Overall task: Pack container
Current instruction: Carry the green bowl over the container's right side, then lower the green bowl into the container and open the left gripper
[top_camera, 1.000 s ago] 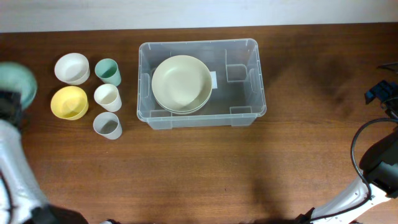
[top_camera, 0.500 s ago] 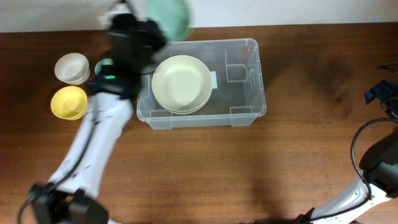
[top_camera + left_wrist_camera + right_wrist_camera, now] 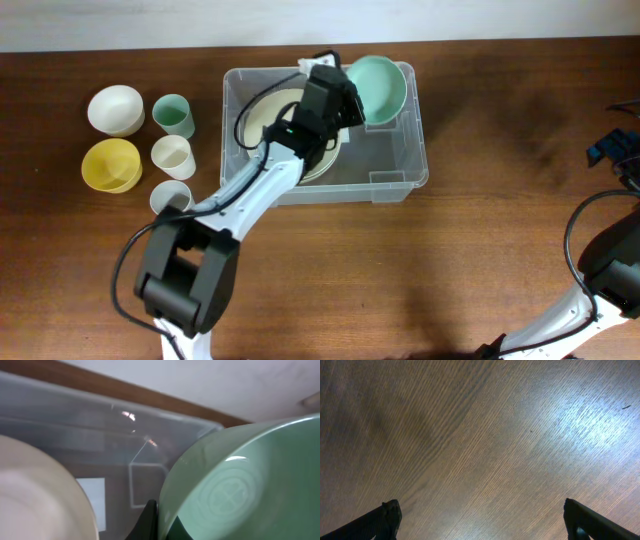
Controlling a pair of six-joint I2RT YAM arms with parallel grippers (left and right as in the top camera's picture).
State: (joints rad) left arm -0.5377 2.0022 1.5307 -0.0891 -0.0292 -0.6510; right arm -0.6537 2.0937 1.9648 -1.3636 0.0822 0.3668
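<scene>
The robot's left gripper will release the green bowl, now tilted over the container, on the clear plastic container's bare bottom (image 3: 374, 140), next to the cream bowl.
The clear plastic container (image 3: 400, 178) stands at the table's middle back, with a cream bowl (image 3: 262, 118) in its left half. My left gripper (image 3: 345, 100) is shut on the rim of a green bowl (image 3: 380, 90) and holds it tilted over the container's right rear part. In the left wrist view the green bowl (image 3: 250, 485) fills the right side, one fingertip (image 3: 148, 519) pressed on its rim, the cream bowl (image 3: 35, 495) at the left. My right gripper (image 3: 480, 517) is open and empty over bare wood.
Left of the container stand a white bowl (image 3: 115, 109), a yellow bowl (image 3: 110, 165), a green cup (image 3: 173, 115), a cream cup (image 3: 172, 156) and a grey cup (image 3: 172, 201). The right arm (image 3: 612, 150) is at the table's right edge.
My left arm has swung from the far left edge across the table, carrying the green bowl to above the container's right rear. The right arm has not moved.
</scene>
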